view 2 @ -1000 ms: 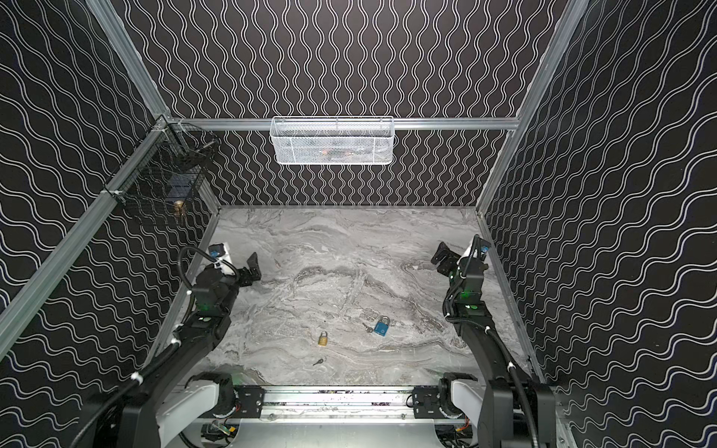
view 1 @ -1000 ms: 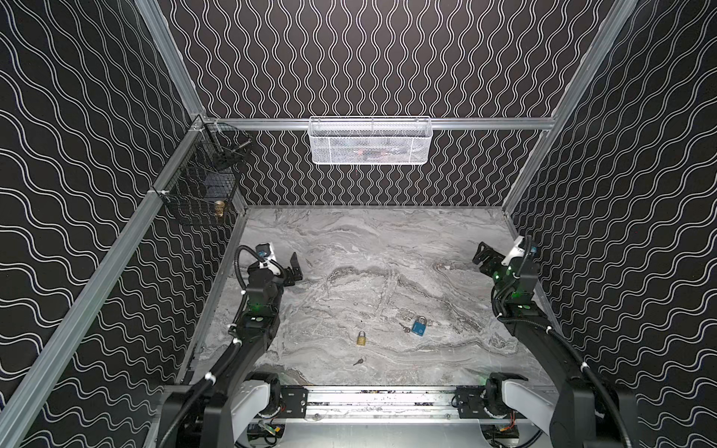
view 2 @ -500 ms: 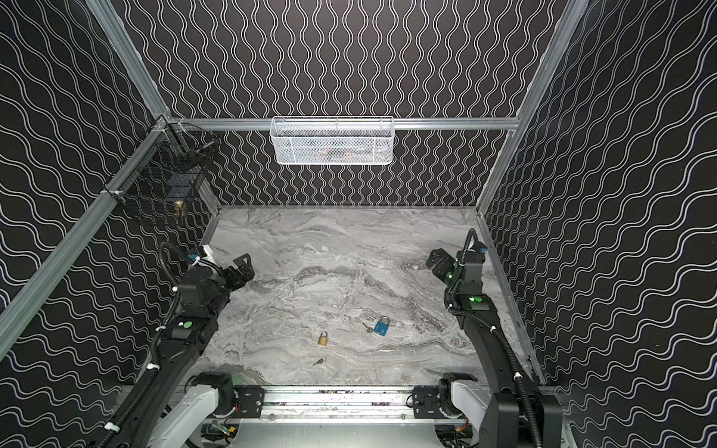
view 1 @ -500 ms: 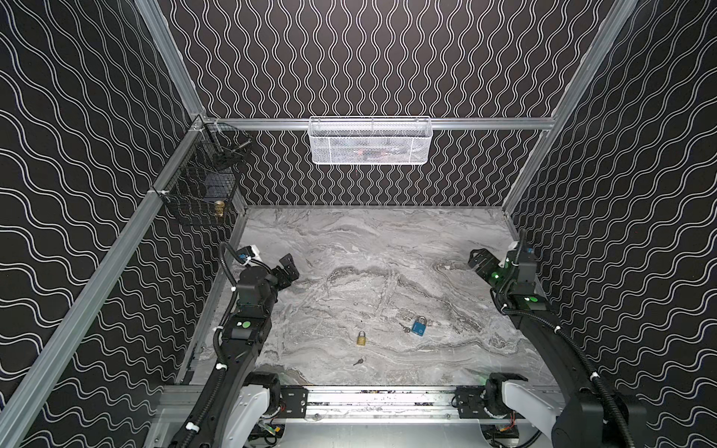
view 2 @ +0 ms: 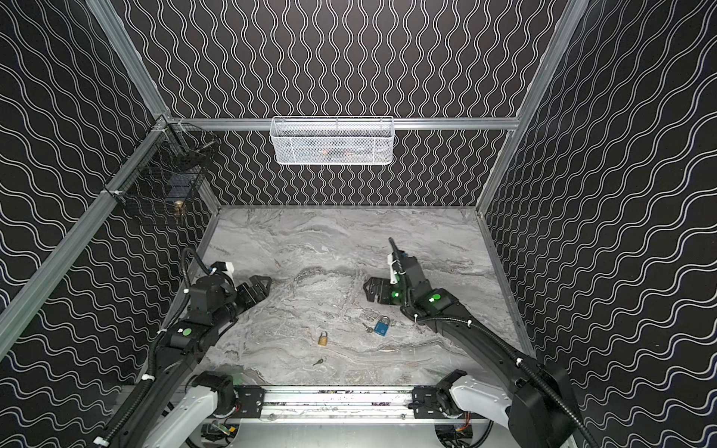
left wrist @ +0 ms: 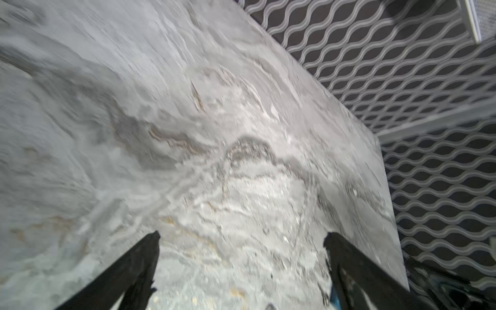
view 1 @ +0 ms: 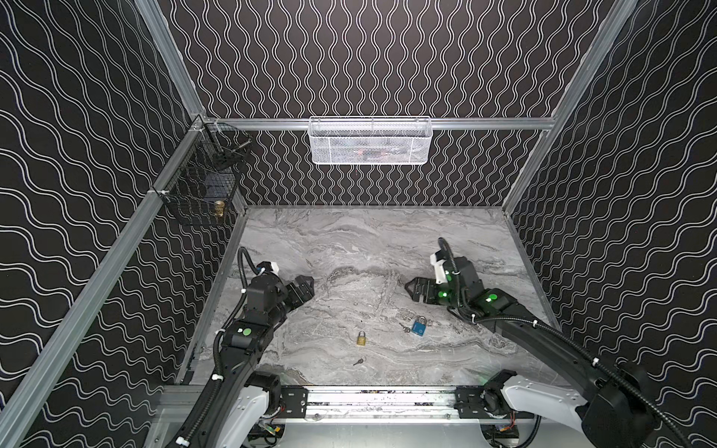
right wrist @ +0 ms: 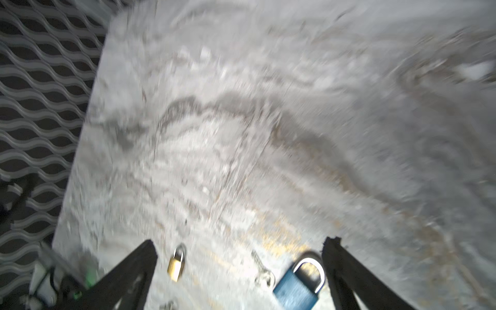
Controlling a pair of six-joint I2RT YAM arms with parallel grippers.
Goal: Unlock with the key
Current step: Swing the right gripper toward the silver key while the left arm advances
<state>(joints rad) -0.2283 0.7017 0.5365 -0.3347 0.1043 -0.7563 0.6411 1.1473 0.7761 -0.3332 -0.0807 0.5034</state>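
Observation:
The robot's right gripper should next close on the head of the key [view 1: 361, 360] [right wrist: 170, 305] near the front edge, below the brass padlock, leaving the key's blade free.
A blue padlock [view 1: 419, 326] [view 2: 381, 326] lies on the marble table with a small silver key [view 1: 404, 328] [view 2: 367, 327] right beside it. To their left lies a brass padlock [view 1: 362, 338] [view 2: 322, 338], and a second key [view 1: 359, 361] [view 2: 319, 361] rests nearer the front edge. My right gripper [view 1: 413, 291] [view 2: 370, 289] hovers open just behind the blue padlock. The blurred right wrist view shows the blue padlock [right wrist: 298, 284], key [right wrist: 264, 269] and brass padlock [right wrist: 176, 264] between its spread fingers [right wrist: 240, 243]. My left gripper [view 1: 306, 287] [left wrist: 241, 236] is open and empty over bare marble at the left.
A white mesh basket [view 1: 370, 141] hangs on the back wall. A black wire basket [view 1: 201, 186] hangs in the back left corner. Patterned walls close three sides. A metal rail [view 1: 372, 399] runs along the front edge.
Both arms have swung in from the side walls toward the table's middle. The right gripper now sits near the blue padlock. Padlocks and keys have not moved.

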